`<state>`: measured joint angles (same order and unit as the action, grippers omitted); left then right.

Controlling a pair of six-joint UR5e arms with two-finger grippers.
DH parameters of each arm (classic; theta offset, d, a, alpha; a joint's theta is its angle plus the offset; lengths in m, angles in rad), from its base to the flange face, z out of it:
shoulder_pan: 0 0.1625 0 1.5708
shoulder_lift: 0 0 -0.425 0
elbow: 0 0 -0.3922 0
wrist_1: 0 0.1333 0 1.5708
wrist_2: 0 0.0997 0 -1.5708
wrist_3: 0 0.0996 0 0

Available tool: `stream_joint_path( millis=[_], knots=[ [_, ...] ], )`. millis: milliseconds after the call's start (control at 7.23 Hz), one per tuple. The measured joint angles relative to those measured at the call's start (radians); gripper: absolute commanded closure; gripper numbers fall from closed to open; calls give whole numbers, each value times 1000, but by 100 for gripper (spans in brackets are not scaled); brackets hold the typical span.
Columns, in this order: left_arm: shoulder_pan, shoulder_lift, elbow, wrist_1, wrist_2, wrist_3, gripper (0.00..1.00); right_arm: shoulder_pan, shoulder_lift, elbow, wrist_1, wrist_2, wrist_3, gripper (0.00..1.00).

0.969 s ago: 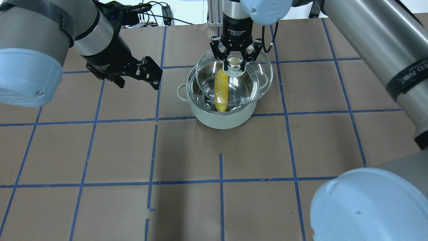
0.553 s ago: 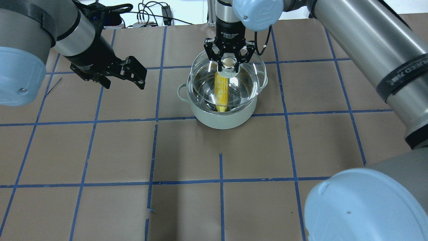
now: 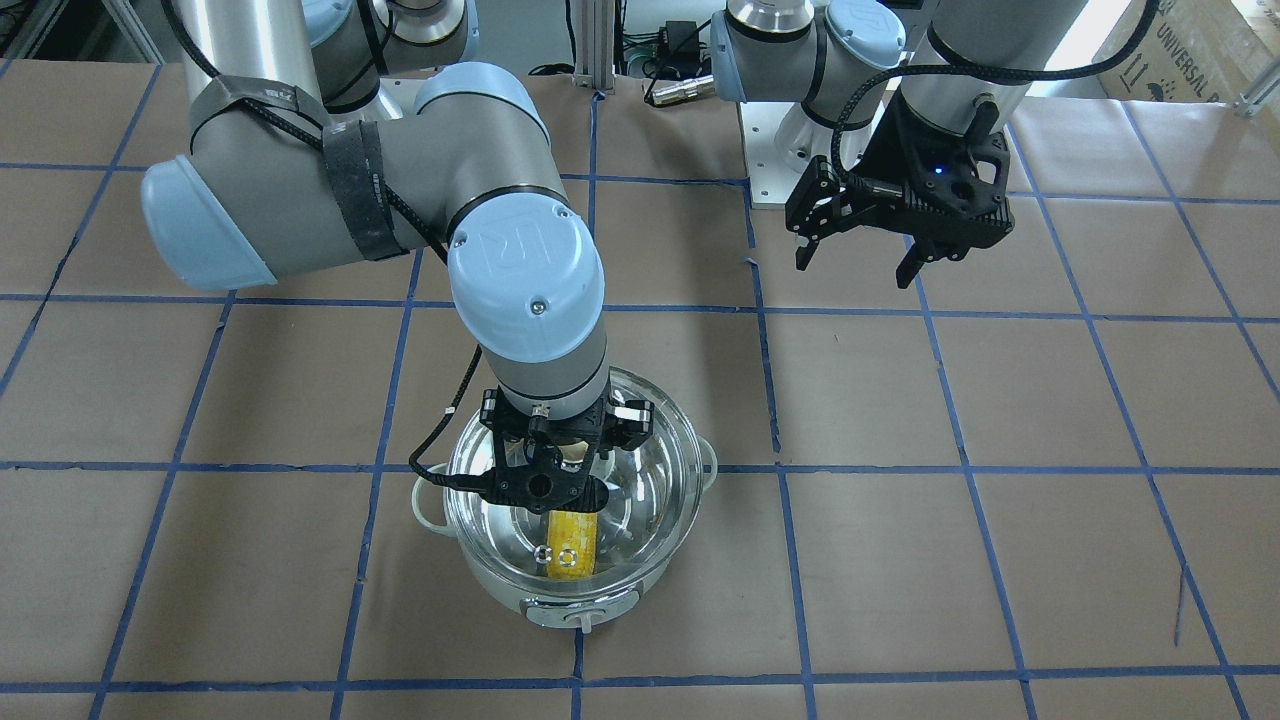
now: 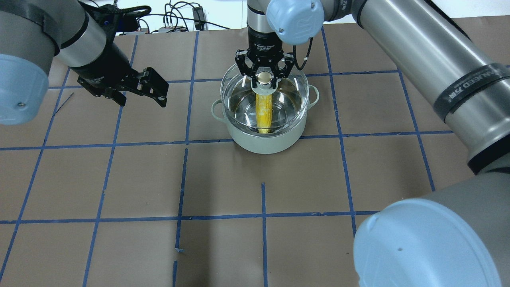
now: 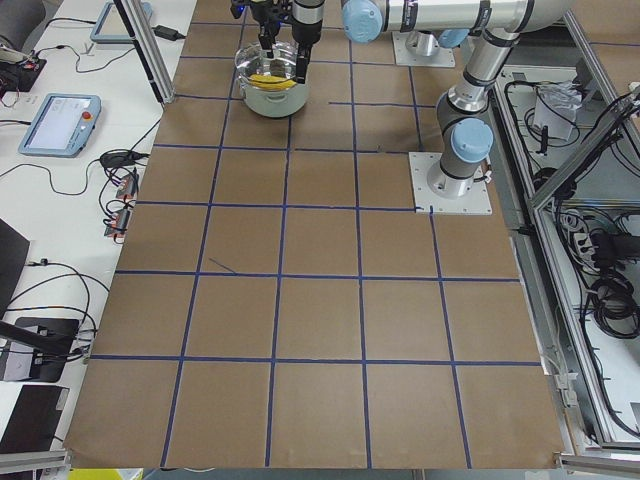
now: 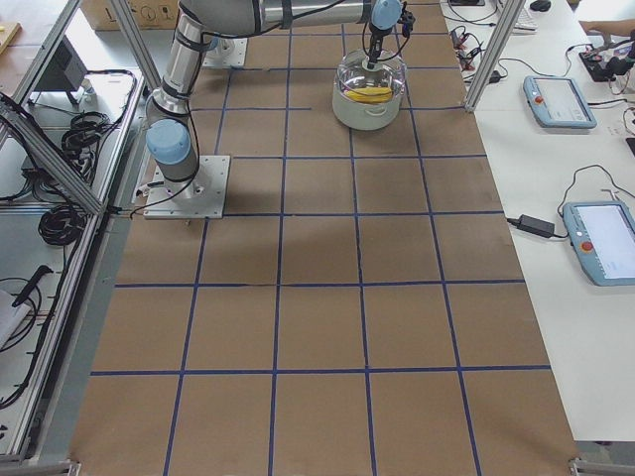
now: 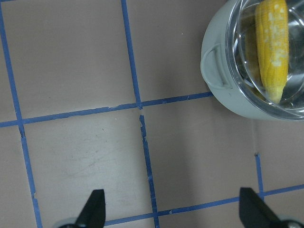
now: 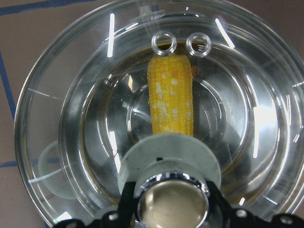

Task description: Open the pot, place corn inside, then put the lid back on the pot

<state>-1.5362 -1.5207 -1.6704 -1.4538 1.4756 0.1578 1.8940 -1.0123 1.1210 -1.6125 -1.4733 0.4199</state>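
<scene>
The clear glass lid, now held level over the pot, will be let go by my right gripper on the pale mint pot's rim [image 3: 565, 482] [image 8: 172, 140], so it covers the yellow corn.
The pale mint pot [image 4: 263, 143] stands at the table's far centre. The yellow corn [image 4: 263, 109] lies inside it and shows through the clear glass lid [image 4: 295, 99]. My right gripper [image 4: 263, 77] is shut on the lid's ball knob [image 8: 173, 204] and holds the lid level and centred over the pot's rim. I cannot tell whether the lid rests on the rim. The right wrist view shows the corn [image 8: 171, 95] under the glass. My left gripper [image 4: 141, 99] is open and empty, above the table to the pot's left. The left wrist view shows the pot [image 7: 223, 90] at top right.
Brown paper with a blue tape grid [image 4: 263, 215] covers the table. Cables and power bricks [image 4: 175, 16] lie past the far edge. The arm's base plate [image 3: 770, 160] sits at the robot's side. Tablets [image 6: 561, 99] lie on the side bench.
My right gripper has carried the lid left and down, from tilted and offset to centred over the pot. My left gripper has drawn back leftward, away from the pot.
</scene>
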Motion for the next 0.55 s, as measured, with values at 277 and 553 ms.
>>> stream_joint_path(
  millis=[277,553],
  knots=[
    [0,-1,0,1,40,0,0,1,4,9,-15,8,-6,84],
    [-2,1,0,3,70,-20,0,-4,5,15,-9,6,-9,84]
  ],
)
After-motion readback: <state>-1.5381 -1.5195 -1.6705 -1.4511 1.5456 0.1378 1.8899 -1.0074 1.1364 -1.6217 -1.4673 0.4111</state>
